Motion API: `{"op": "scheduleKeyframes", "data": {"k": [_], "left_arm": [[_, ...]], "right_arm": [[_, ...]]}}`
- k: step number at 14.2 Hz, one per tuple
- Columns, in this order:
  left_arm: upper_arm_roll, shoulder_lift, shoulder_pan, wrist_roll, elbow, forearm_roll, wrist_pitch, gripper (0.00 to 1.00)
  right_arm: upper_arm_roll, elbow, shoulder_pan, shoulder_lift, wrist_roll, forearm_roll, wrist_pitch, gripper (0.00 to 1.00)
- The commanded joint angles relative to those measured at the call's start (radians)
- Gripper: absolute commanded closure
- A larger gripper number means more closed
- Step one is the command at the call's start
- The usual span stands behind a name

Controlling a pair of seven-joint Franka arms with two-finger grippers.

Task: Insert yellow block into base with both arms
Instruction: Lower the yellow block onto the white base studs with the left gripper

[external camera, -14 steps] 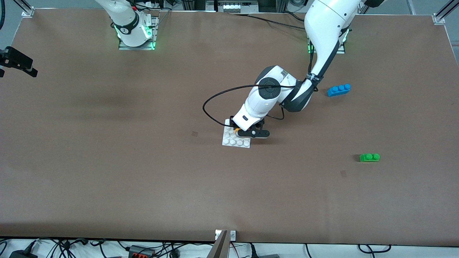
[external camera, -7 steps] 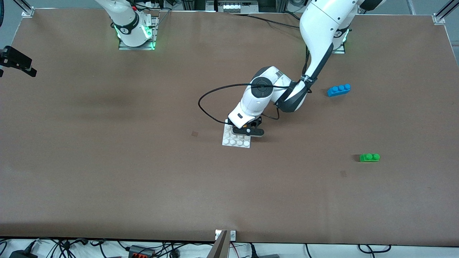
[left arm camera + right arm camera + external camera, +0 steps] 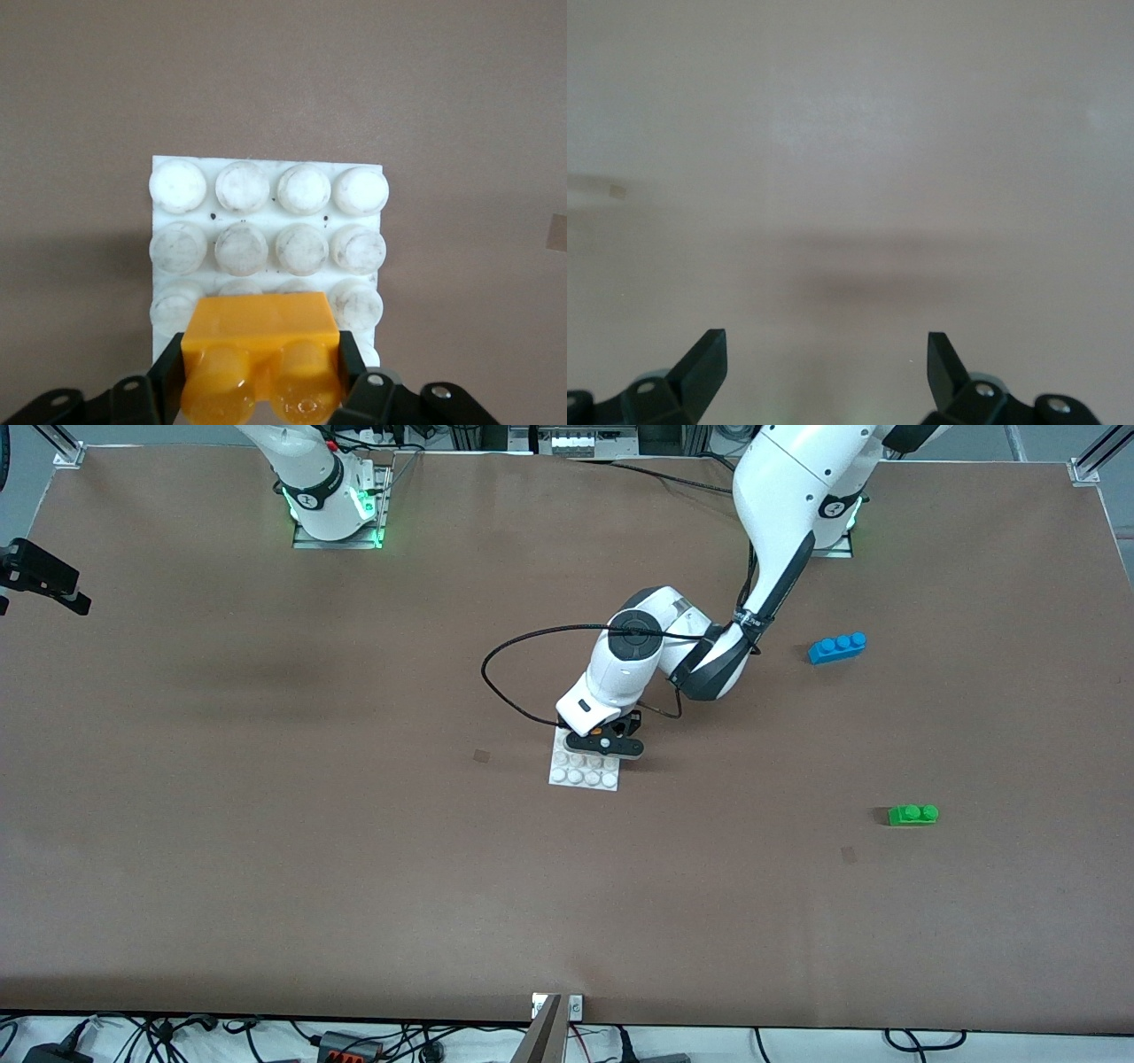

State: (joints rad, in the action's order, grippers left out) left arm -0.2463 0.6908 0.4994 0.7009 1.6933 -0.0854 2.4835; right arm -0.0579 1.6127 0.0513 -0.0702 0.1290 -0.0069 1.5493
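The robot's left gripper will release the yellow block, now over the base's edge, on the middle studs one row in from the white base's edge (image 3: 601, 745) (image 3: 266, 328) under that gripper.
The white studded base (image 3: 584, 771) lies mid-table; the left wrist view shows its stud grid (image 3: 266, 221). My left gripper (image 3: 604, 742) is over the base's edge farthest from the front camera. It is shut on the yellow block (image 3: 261, 359), whose two studs face the wrist camera. The block sits over the base's row of studs closest to the gripper; only a sliver of orange (image 3: 602, 733) shows in the front view. My right gripper (image 3: 826, 354) is open and empty over bare table; its arm's base (image 3: 323, 487) shows in the front view, as do its fingers at the left edge, where it waits.
A blue three-stud brick (image 3: 836, 646) lies toward the left arm's end of the table. A green two-stud brick (image 3: 912, 814) lies nearer the front camera at that same end. A black cable (image 3: 523, 664) loops beside the left wrist.
The left arm has moved toward the right arm's end of the table, carrying the yellow block farther over the base. The right arm has not moved.
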Motion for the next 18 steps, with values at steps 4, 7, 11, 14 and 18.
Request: {"op": "scheduleKeyframes", "data": {"k": [4,7,11,14,18], "left_arm": [[0.002,0.019,0.001,0.022,-0.015,-0.037,0.006,0.41],[0.002,0.021,-0.001,0.019,-0.017,-0.037,0.006,0.41],[0.001,0.035,-0.004,0.032,-0.018,-0.100,0.006,0.41],[0.001,0.042,-0.002,0.042,-0.021,-0.102,0.006,0.42],[0.001,0.047,-0.004,0.042,-0.021,-0.097,-0.003,0.42]], "right_arm": [[0.001,-0.023,0.001,0.010,0.011,0.002,-0.018,0.00],[0.001,-0.023,0.002,0.010,0.014,0.002,-0.021,0.00],[0.003,-0.022,-0.001,0.012,0.011,0.002,-0.034,0.00],[0.001,-0.023,0.004,0.012,0.012,0.002,-0.034,0.00],[0.001,-0.023,0.004,0.012,0.011,0.002,-0.034,0.00]]}}
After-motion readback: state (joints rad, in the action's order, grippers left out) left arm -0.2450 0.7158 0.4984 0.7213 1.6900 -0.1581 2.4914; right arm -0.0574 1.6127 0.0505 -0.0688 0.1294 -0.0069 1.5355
